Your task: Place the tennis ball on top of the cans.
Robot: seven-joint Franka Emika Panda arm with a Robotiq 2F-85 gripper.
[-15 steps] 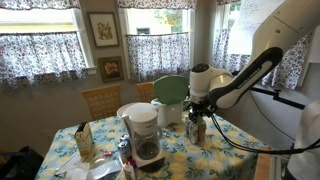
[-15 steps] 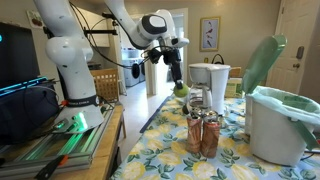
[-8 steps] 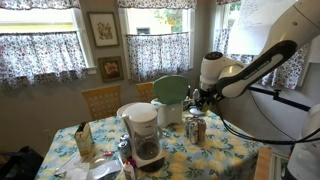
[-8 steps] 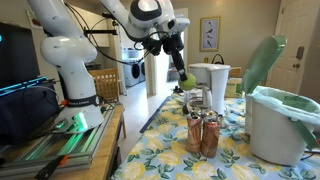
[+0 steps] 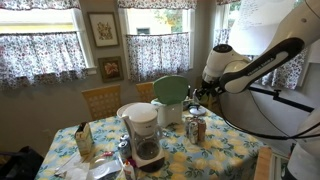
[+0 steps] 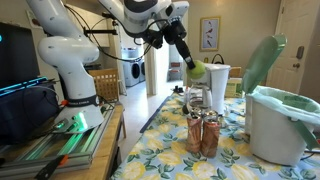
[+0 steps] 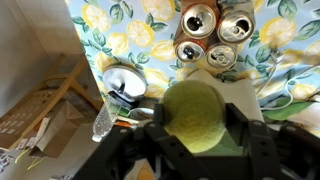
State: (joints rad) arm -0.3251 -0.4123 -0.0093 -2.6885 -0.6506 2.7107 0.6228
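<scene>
Next, I release the tennis ball from my gripper over the middle of the can group (image 5: 196, 116) (image 7: 211, 38), onto the open silvery tops of the cans.
The tennis ball (image 7: 197, 112) is a fuzzy yellow-green ball clamped between the two black fingers of my gripper (image 7: 198, 135). In an exterior view the ball (image 6: 198, 70) hangs in the air, well above the table and beyond the cans (image 6: 203, 133). The cans are a tight group of small silvery cans with reddish-brown markings, standing on the flower-print tablecloth. In the wrist view their open tops (image 7: 212, 35) lie at the top of the picture, apart from the ball. In an exterior view my gripper (image 5: 196, 97) is above and behind the cans (image 5: 196, 128).
A white-and-black coffee maker (image 5: 145, 135) stands mid-table. A white bin with a green lid (image 6: 278, 120) stands close to the cans. A small metal lid (image 7: 125, 82) and clutter lie on the cloth. Wooden chairs (image 5: 101, 100) stand behind the table.
My gripper has risen with the tennis ball in it and moved sideways over the table, away from the robot's base. The cans have not moved.
</scene>
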